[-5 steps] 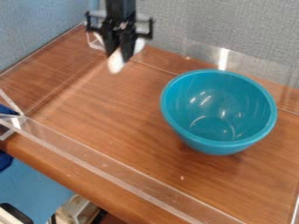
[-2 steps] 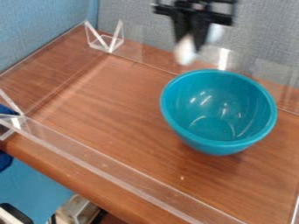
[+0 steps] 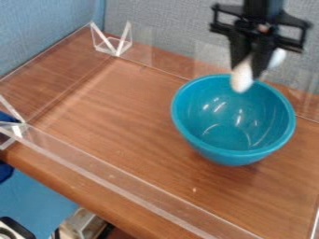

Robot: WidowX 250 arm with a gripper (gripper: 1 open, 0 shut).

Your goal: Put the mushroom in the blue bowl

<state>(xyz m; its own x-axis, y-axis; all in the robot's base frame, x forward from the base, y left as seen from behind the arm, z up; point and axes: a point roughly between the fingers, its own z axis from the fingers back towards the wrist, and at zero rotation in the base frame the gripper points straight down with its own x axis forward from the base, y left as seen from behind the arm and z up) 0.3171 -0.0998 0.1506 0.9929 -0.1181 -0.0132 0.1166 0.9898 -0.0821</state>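
My gripper is to put the mushroom on the inside bottom of the blue bowl (image 3: 222,128). It will let go of it there, close to the bowl's middle.
My black gripper (image 3: 253,54) points straight down over the far part of the blue bowl (image 3: 233,119), a large glossy teal bowl standing on the wooden table. It is shut on the mushroom (image 3: 243,77), whose cream-white stem hangs below the fingers, above the bowl's far rim. The cap shows to the right of the fingers. The mushroom is in the air and touches nothing but the gripper.
The brown wooden table (image 3: 100,103) is fenced by clear acrylic walls (image 3: 112,39) at the back and along the front edge (image 3: 137,177). A grey-blue wall stands behind. Something blue (image 3: 7,121) sits at the left edge.
The gripper has carried the mushroom from the back left of the table rightwards to a spot above the bowl. The bowl has not moved.
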